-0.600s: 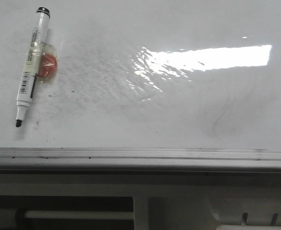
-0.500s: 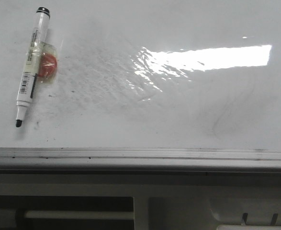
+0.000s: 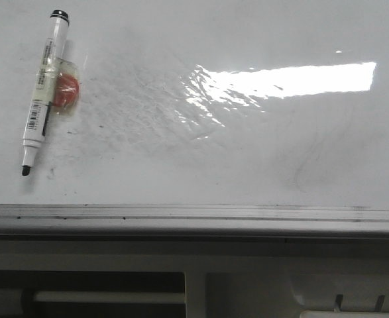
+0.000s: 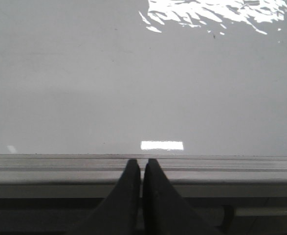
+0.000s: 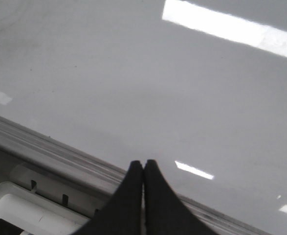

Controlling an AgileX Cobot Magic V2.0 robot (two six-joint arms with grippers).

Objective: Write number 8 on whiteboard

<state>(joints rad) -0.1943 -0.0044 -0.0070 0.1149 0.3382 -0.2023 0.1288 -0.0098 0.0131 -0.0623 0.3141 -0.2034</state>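
The robot's left gripper should next grasp the white marker by the lower part of its body (image 3: 48, 81), between the orange-red piece and the writing tip.
The whiteboard (image 3: 247, 152) fills the front view, glossy white with faint grey smudges and a bright glare patch. No black figure 8 shows on it. A white marker (image 3: 43, 89) with a black tip and an orange-red piece taped to it lies on the board at the far left, tip toward the near frame. My left gripper (image 4: 141, 164) is shut and empty over the board's near frame edge (image 4: 60, 164). My right gripper (image 5: 143, 165) is shut and empty over the near frame edge (image 5: 45, 147). Neither gripper shows in the front view.
The grey metal frame (image 3: 194, 218) runs along the board's near side. Below it are a white ledge and a white plastic tray (image 3: 346, 298); the tray also shows in the right wrist view (image 5: 16, 210).
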